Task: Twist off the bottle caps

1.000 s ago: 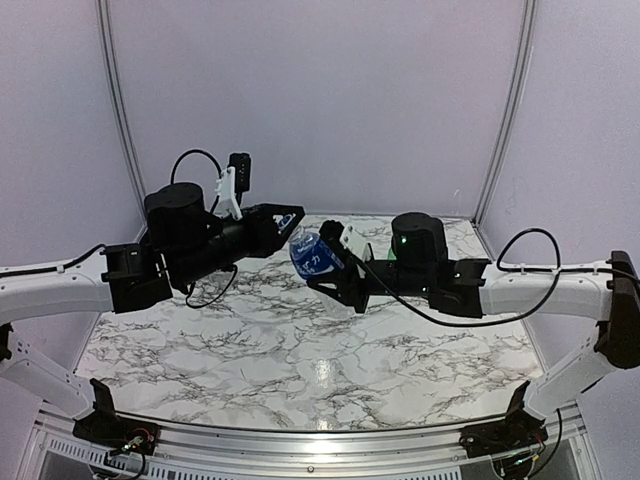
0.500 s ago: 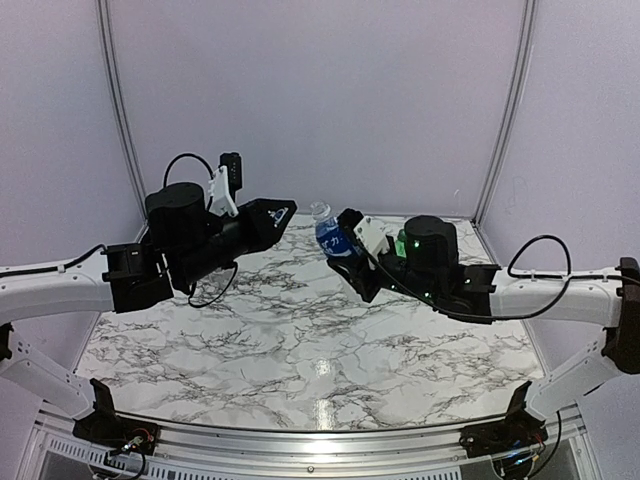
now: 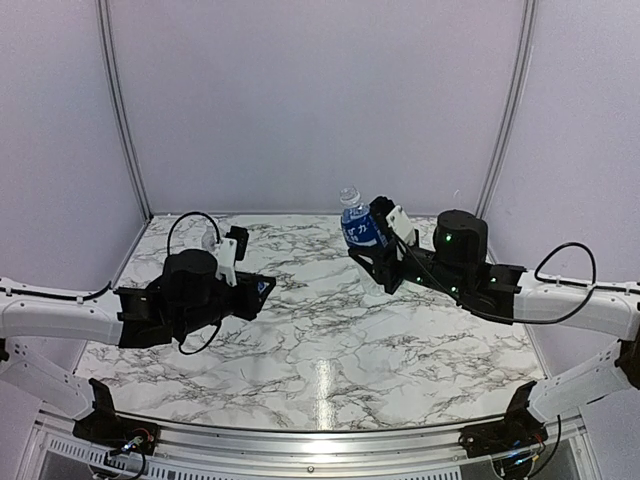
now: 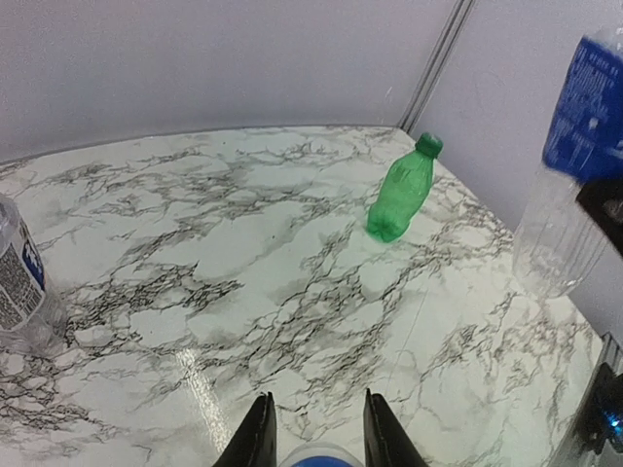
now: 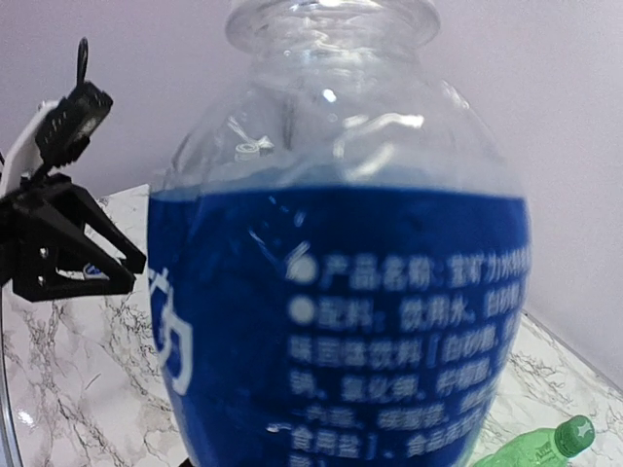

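Note:
The robot's left gripper will set the blue cap down on the marble (image 3: 291,347) beside the far end of the bright glare streak. The cap is still high over the table.
My right gripper (image 3: 373,250) is shut on the clear bottle with the blue label (image 3: 361,229) and holds it upright above the back of the table. Its neck (image 5: 331,19) is open, with no cap. The bottle fills the right wrist view (image 5: 341,321) and hides my fingers. My left gripper (image 3: 262,288) is high over the left of the table, shut on the blue cap (image 4: 314,455) between its fingertips (image 4: 265,413). The green bottle (image 4: 399,193) lies at the back right with its green cap (image 4: 428,145) on. The bottle with the white label (image 4: 19,282) stands at the left, its top out of view.
The marble table (image 3: 330,340) is closed in by white walls with metal corner posts (image 3: 505,110). The green bottle also shows low in the right wrist view (image 5: 540,449). A metal rail (image 3: 320,440) runs along the near edge.
My left gripper has pulled away from the bottle with the blue cap and moved to the left. My right gripper has carried the bottle up and to the right, turning it upright.

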Available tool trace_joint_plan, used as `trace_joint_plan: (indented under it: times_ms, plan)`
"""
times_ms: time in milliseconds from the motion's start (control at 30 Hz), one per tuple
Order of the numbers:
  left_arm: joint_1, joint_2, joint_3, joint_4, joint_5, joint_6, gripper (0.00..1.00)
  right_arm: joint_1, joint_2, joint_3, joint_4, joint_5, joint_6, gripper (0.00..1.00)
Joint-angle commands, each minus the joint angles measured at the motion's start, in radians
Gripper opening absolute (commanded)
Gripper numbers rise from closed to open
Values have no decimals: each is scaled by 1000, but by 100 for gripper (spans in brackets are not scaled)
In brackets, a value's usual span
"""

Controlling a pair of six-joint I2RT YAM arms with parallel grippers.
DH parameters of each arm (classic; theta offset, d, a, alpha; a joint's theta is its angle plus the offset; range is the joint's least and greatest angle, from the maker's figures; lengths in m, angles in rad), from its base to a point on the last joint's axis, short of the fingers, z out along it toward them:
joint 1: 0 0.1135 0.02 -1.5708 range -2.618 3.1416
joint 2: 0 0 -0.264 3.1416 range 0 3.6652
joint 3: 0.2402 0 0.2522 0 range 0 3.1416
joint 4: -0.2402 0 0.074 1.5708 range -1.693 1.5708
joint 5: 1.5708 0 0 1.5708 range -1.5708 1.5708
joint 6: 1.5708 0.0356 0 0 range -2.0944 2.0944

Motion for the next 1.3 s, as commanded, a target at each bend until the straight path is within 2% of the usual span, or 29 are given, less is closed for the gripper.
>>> trace_joint_plan:
  times_ms: [0,467,933,1067,1267]
  plan:
    - [3,85,-26,10,13,71,13,-20,-13,0,29,-60,36,32]
    - [3,435,42,129,155,113,19,-23,24,-5,22,-106,53,32]
    - [3,574,68,199,197,112,22,-28,41,-7,12,-117,59,32]
    - [10,571,63,198,208,116,31,-28,40,-3,3,-118,57,32]
    - [29,492,29,199,222,122,59,-29,28,-22,-2,-123,61,32]
